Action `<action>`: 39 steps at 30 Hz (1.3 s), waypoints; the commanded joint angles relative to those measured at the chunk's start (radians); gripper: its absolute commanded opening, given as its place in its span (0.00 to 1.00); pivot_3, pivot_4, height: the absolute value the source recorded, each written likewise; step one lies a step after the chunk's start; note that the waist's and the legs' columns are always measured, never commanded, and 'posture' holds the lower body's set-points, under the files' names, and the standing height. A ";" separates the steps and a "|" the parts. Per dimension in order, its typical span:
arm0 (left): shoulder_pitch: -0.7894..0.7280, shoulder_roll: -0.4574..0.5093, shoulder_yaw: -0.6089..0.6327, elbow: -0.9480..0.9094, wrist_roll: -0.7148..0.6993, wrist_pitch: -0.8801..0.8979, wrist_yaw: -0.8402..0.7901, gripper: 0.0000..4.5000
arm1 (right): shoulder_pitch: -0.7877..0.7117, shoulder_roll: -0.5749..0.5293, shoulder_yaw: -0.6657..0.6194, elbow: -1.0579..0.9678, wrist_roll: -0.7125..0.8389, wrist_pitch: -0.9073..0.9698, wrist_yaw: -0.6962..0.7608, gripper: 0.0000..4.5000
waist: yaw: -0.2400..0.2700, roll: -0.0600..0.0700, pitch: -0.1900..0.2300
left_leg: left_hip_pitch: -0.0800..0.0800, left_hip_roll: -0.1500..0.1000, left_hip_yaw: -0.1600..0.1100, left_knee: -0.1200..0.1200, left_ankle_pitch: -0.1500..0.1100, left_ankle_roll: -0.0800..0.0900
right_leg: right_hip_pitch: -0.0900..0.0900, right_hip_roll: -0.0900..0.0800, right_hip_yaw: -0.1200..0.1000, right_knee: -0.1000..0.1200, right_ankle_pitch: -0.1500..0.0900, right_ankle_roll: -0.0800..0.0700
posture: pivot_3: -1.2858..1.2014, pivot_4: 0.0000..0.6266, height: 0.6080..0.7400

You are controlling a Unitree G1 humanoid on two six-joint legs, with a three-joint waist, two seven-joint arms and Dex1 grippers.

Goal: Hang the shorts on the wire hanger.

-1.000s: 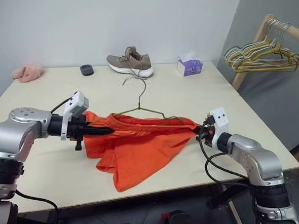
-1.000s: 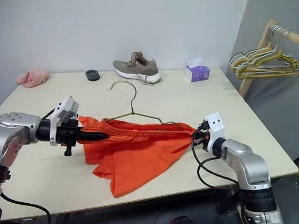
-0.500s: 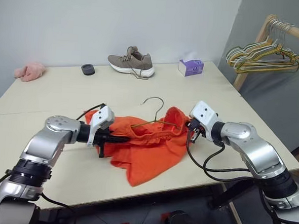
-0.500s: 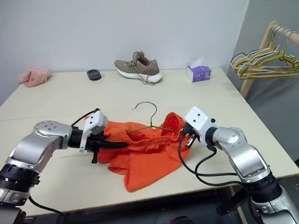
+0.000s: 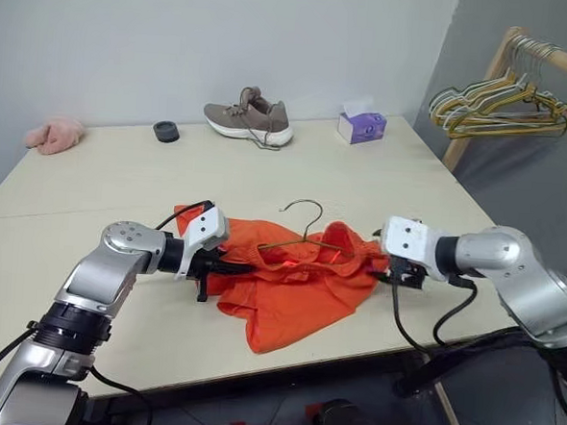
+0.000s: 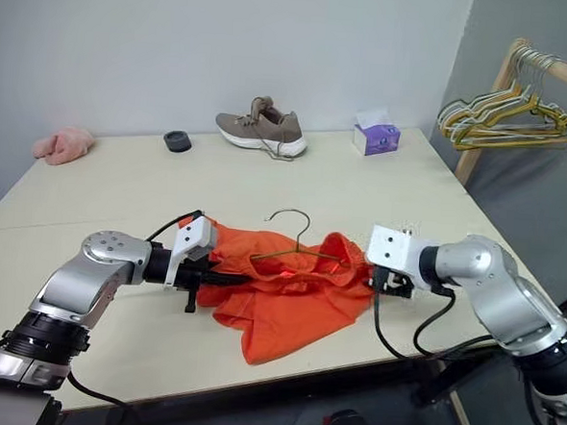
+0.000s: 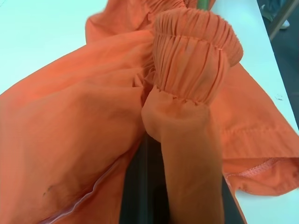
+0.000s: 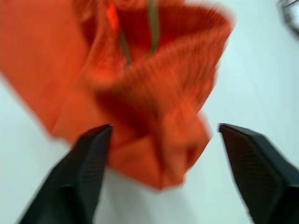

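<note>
The waistband's end far from the rail is in my left gripper, so my right gripper will pinch the other end (image 5: 372,253) around the hanger's arm and carry the shorts.
The orange shorts (image 5: 299,281) lie bunched on the table's near half. The wire hanger (image 5: 308,231) rests on them, hook pointing away from me, its arms running into the gathered waistband (image 7: 196,46). My left gripper (image 5: 245,265) is at the shorts' left end, shut on the waistband, with fabric draped over its fingers (image 7: 145,186). My right gripper (image 5: 402,276) hangs just off the shorts' right end, open. In the right wrist view its fingers (image 8: 88,172) stand wide apart, and the shorts (image 8: 140,84)' right end lies between them.
At the far edge of the cream table (image 5: 122,179) sit a tan shoe (image 5: 249,119), a purple tissue box (image 5: 362,127), a small black disc (image 5: 165,130) and a pink cloth (image 5: 52,135). A wooden rail with pastel hangers (image 5: 502,96) stands at the right.
My right gripper has opened, let go of the waistband's right end and drawn back to the right. The stretched shorts have gone slack and bunched, and my left gripper moved right with its end.
</note>
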 commanded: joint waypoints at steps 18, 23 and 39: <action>-0.033 -0.024 0.003 -0.031 -0.010 -0.035 -0.046 0.00 | -0.156 0.245 0.102 0.280 -0.118 -0.128 0.156 0.77 | -0.030 0.000 0.000 | 0.001 0.000 -0.001 0.002 0.000 0.000 | 0.001 0.000 0.000 0.003 0.000 0.000 | 0.40 0.00 1.00; -0.023 -0.031 0.013 -0.044 -0.023 -0.047 -0.055 0.00 | -0.175 0.262 0.092 0.322 -0.098 -0.147 0.236 0.41 | -0.031 0.000 0.000 | 0.001 0.000 -0.001 0.002 0.000 0.000 | 0.001 0.000 0.000 0.003 0.000 0.000 | 0.41 0.00 1.00; -0.005 -0.021 0.183 0.013 -0.051 -0.116 0.047 0.72 | -0.109 0.217 -0.021 0.294 -0.051 -0.063 0.242 0.00 | -0.037 -0.001 0.000 | 0.002 0.000 -0.001 0.004 0.000 0.000 | 0.001 0.000 0.000 0.006 0.000 0.000 | 0.40 0.00 1.00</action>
